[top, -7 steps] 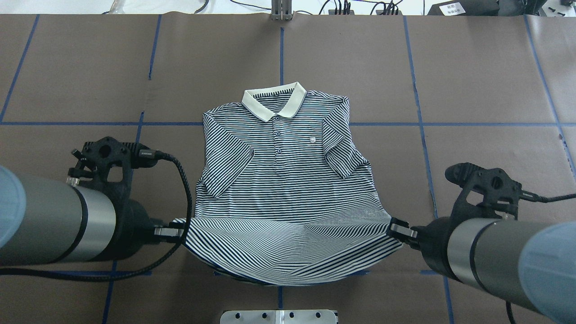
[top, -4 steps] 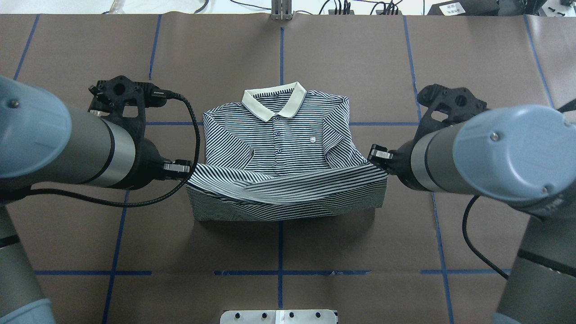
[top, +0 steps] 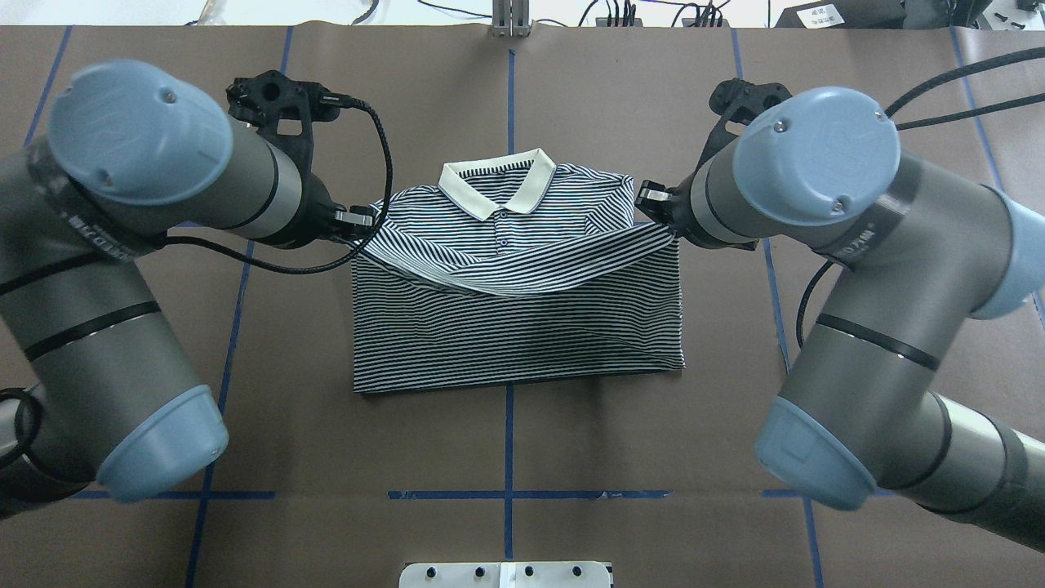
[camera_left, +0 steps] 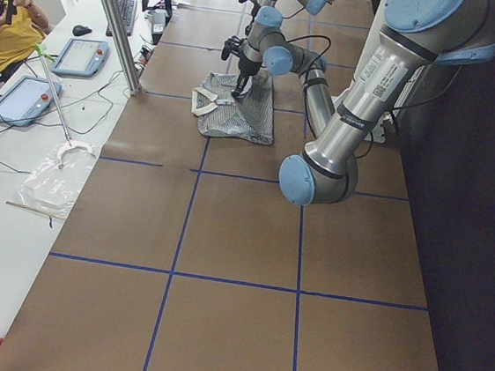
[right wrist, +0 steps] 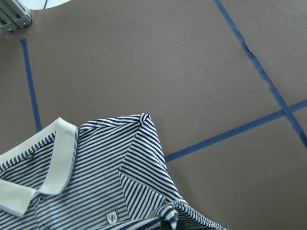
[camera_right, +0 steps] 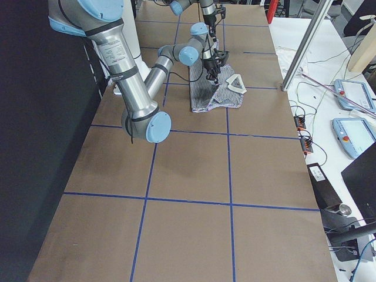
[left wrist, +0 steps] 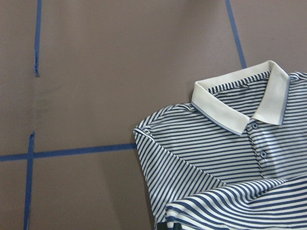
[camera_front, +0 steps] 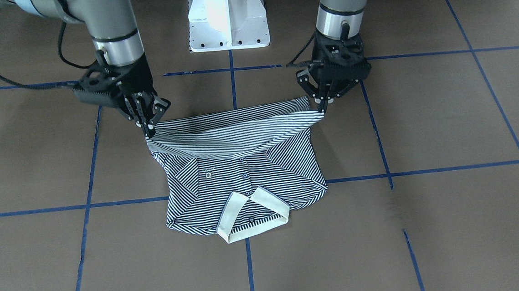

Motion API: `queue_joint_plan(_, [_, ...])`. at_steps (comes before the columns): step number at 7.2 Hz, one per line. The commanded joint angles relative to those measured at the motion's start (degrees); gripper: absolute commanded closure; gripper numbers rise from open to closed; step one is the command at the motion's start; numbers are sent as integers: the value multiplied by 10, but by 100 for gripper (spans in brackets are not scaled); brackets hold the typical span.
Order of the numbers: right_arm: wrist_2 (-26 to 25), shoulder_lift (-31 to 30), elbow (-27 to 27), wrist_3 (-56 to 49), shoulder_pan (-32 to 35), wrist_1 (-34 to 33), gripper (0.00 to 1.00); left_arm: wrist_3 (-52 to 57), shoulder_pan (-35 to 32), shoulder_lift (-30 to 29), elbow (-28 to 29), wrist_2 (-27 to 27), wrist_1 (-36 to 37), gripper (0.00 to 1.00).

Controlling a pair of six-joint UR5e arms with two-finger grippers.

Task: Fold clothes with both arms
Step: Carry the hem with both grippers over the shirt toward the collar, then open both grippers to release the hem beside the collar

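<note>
The robot's left gripper should release the hem corner on the brown table just off the sleeve (camera_front: 337,193) (left wrist: 119,118), past the blue tape.
The striped polo shirt (top: 514,318) lies on the brown table, cream collar (top: 498,186) at the far end. Its lower half is lifted and doubled over the chest, hanging in a sagging band (camera_front: 233,131) between both grippers. My left gripper (top: 363,222) is shut on the left hem corner; in the front view it (camera_front: 323,107) sits on the right. My right gripper (top: 653,204) is shut on the right hem corner; in the front view it (camera_front: 149,131) sits on the left. The left wrist view shows the collar (left wrist: 240,105) and the right wrist view the chest patch (right wrist: 112,218).
The white pedestal base (camera_front: 227,17) stands at the robot's side of the table (top: 735,457). Blue tape lines (top: 506,494) cross the brown surface. A metal post (top: 510,20) stands at the far edge. Operator desks with tablets (camera_left: 22,95) lie beyond the table.
Both grippers carried the hem away from the robot, from near the front edge to the shoulders. The fold line now lies at mid-shirt and the sleeves are still largely uncovered.
</note>
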Motion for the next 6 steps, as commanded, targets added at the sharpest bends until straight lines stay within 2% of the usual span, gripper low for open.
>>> queue_joint_plan(1, [-2, 36, -141, -5, 17, 93, 100, 18, -24, -11, 116, 3, -100, 100])
queue_joint_plan(3, [-3, 38, -214, -17, 25, 167, 100, 18, -27, -24, 223, 12, -198, 100])
queue_joint_plan(6, [-3, 38, -231, -25, 34, 168, 100, 18, -25, -28, 259, 16, -206, 100])
